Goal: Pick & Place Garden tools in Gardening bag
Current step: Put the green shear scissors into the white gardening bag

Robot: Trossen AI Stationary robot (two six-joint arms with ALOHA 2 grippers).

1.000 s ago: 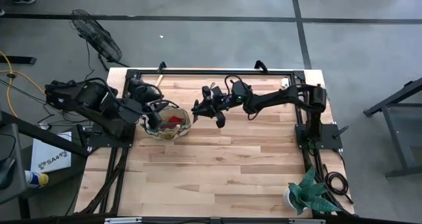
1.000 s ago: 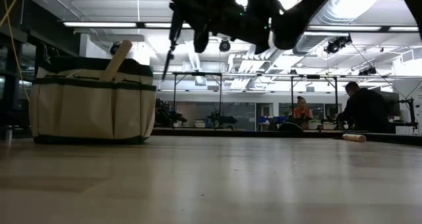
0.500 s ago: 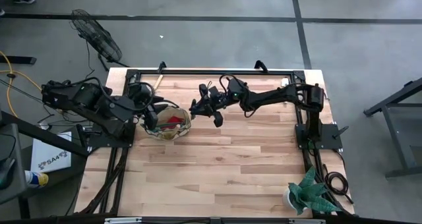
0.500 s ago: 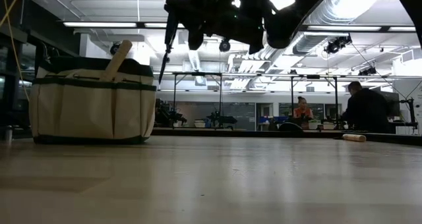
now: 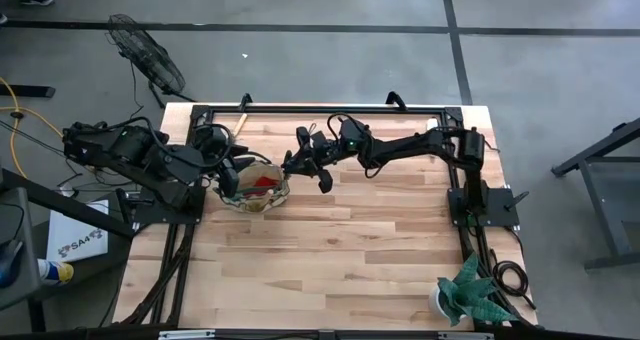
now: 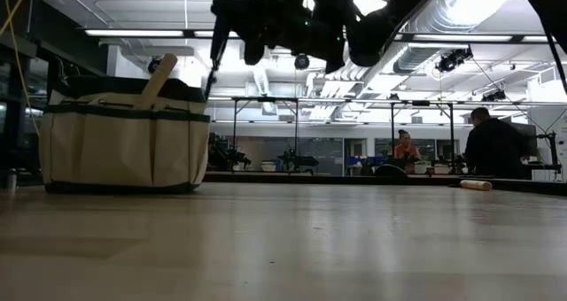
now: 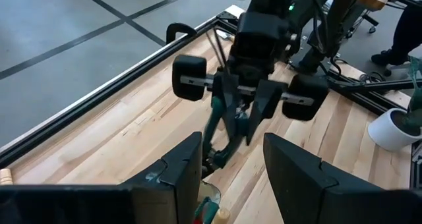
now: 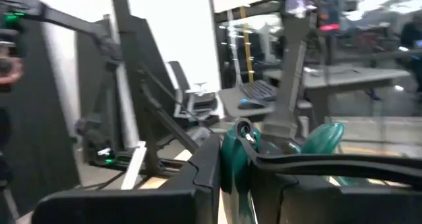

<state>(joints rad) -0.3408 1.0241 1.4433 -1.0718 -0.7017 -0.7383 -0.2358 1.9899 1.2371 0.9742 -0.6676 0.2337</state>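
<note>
I will let go of the pruning shears with my right gripper inside the beige gardening bag [image 5: 268, 184] beside the red item.
The beige gardening bag [image 5: 256, 186] with green trim stands at the table's left [image 6: 124, 135]. A red item [image 5: 263, 183] lies inside it, and a wooden handle [image 6: 160, 78] sticks up out of it. My right gripper [image 5: 306, 161] is shut on green-handled pruning shears [image 7: 221, 140], in the air just right of the bag. The blades [image 6: 213, 71] point down toward the bag's rim. My left gripper [image 5: 231, 176] is open at the bag's left rim [image 7: 204, 211]. My right gripper pinches the shears' green handles [image 8: 232, 155] between its two fingers. It comes level from the table's right side. The shears are lifted clear and hang below the fingers, slanting down toward the bag. My left gripper may touch the bag's rim; I cannot tell.
A white pot with a green spiky plant [image 5: 468, 292] stands at the table's near right corner. A small wooden piece [image 6: 476, 185] lies by the far edge. A fan [image 5: 145, 50] stands on the floor behind the table. People [image 6: 487, 146] sit in the room beyond.
My right gripper has carried the shears toward the table's left edge, closer to the bag, still clear of the table. My left gripper has drawn back a little toward the left. The bag has stayed in place.
</note>
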